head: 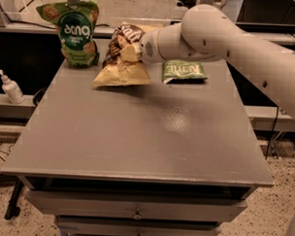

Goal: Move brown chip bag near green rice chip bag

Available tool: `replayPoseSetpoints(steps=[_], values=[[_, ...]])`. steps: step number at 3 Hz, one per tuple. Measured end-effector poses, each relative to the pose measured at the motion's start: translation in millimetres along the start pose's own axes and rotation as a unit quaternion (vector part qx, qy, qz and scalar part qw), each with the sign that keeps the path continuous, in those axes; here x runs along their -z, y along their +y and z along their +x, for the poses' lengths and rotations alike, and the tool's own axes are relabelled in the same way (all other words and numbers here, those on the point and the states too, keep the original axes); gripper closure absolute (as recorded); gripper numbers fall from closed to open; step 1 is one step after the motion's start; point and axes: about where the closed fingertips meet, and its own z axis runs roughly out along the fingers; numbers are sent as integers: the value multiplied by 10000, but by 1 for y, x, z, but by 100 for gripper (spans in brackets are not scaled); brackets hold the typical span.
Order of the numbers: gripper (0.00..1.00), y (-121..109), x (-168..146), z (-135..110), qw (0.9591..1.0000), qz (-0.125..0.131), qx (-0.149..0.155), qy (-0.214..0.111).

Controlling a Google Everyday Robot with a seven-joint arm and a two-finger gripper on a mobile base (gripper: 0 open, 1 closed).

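The robot's gripper should release the brown chip bag at the back of the grey table [107,75], right up against the green rice chip bag.
The brown chip bag [121,60], cream-yellow with a dark brown panel, is held tilted at the back of the grey table [137,134], its lower edge low over or on the top. My gripper [130,50] is shut on its middle, with the white arm [223,35] reaching in from the right. The green rice chip bag [75,32] stands upright at the back left corner, just left of the brown bag, with a small gap between them.
A flat lighter green Kettle bag [184,71] lies on the table right of the gripper, under the arm. A small white pump bottle [11,87] stands on a shelf left of the table. Drawers [134,212] sit below the table front.
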Motion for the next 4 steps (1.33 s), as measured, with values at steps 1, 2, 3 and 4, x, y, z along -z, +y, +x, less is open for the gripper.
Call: replayPoseSetpoints(steps=[1,2,3,4], values=[[100,6,-25,5,9999,-52,-103,4],[100,13,-41,3,9998,-134,-128,-22],[100,18,-52,0,9997,-208,-137,-32],[84,17,-56,-3,9996,-248,-117,-33]])
